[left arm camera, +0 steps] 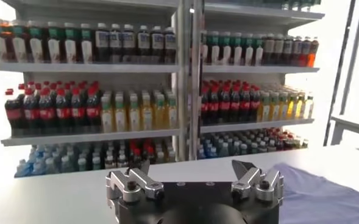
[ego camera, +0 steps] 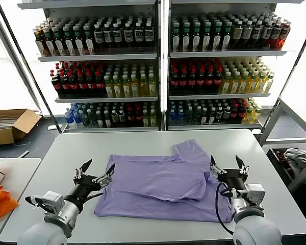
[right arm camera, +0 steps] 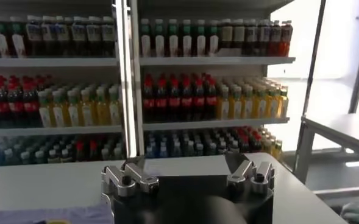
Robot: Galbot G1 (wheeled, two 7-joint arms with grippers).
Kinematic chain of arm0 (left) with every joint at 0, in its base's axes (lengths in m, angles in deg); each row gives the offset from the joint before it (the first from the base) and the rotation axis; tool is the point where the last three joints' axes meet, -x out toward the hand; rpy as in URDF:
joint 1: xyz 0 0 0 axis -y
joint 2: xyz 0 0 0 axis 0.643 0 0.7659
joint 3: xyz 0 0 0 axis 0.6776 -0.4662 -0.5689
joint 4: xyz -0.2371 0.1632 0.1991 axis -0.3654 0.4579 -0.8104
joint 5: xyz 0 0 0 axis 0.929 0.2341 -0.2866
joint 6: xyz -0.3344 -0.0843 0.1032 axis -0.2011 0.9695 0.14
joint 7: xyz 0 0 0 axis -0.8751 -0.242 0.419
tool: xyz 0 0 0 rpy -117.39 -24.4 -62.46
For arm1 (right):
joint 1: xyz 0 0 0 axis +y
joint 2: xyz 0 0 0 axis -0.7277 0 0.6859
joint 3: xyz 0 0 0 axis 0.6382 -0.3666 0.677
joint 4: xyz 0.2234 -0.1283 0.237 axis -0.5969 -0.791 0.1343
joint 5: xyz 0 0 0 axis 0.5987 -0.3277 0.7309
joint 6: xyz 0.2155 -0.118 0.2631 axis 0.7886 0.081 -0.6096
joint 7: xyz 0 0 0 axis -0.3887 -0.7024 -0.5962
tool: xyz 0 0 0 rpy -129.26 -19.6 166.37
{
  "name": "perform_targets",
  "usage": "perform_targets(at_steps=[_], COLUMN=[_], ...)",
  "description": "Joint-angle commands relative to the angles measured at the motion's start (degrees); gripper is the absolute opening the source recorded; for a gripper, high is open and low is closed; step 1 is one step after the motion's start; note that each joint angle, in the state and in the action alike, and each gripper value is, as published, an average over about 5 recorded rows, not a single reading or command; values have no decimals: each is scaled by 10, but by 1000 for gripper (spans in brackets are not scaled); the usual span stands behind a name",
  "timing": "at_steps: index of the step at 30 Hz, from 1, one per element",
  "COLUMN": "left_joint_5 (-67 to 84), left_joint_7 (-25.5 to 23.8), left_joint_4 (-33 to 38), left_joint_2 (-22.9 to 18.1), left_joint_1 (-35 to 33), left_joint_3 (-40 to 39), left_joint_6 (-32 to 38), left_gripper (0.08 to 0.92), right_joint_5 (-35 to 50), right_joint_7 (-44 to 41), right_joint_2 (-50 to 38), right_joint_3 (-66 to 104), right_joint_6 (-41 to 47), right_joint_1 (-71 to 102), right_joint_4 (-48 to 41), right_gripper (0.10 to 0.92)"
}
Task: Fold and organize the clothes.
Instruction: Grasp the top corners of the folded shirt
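Next, I close my right gripper on the sticking-out sleeve's far corner (ego camera: 193,144), as the lavender T-shirt still needs straightening.
The clothes, a lavender T-shirt (ego camera: 158,186), lie partly folded in the middle of the white table (ego camera: 137,143), with one sleeve sticking out toward the back right. My left gripper (ego camera: 98,170) stands open at the shirt's left edge, holding nothing. At the shirt's right edge my right gripper (ego camera: 228,164) is open and empty too. In the left wrist view the left gripper (left arm camera: 191,165) has its fingers spread wide, and a corner of the T-shirt (left arm camera: 325,195) shows beside it. The right wrist view shows the right gripper (right arm camera: 184,162) with spread fingers over the bare table.
Tall shelves of bottled drinks (ego camera: 158,66) stand behind the table. An orange cloth (ego camera: 0,200) lies on a side table at the left. A cardboard box (ego camera: 10,125) sits on the floor at the far left. A rack with a grey-white cloth (ego camera: 296,155) stands at the right.
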Motion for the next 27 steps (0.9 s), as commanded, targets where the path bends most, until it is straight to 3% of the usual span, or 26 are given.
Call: perform_targets(at_steps=[1, 10, 18, 27], left_joint_5=[13, 17, 9, -4], left_joint_7=[-45, -34, -18, -9], left_joint_4=[-125, -250, -343, -394], left_joint_2=[69, 51, 32, 56], left_joint_1=[135, 239, 277, 317], left_joint_3=[-36, -116, -140, -179], left_joint_6=[-4, -27, -35, -37], left_gripper=[823, 823, 823, 823], right_joint_5=[-2, 77, 50, 33], right_joint_7=[-82, -74, -51, -53], right_joint_2=[-71, -32, 22, 73], right_joint_3=[-31, -97, -146, -135], right_joint_6=[8, 7, 7, 6], right_joint_1=[-135, -254, -330, -376], right_joint_4=[-140, -308, -433, -536], right_gripper=[823, 823, 823, 823])
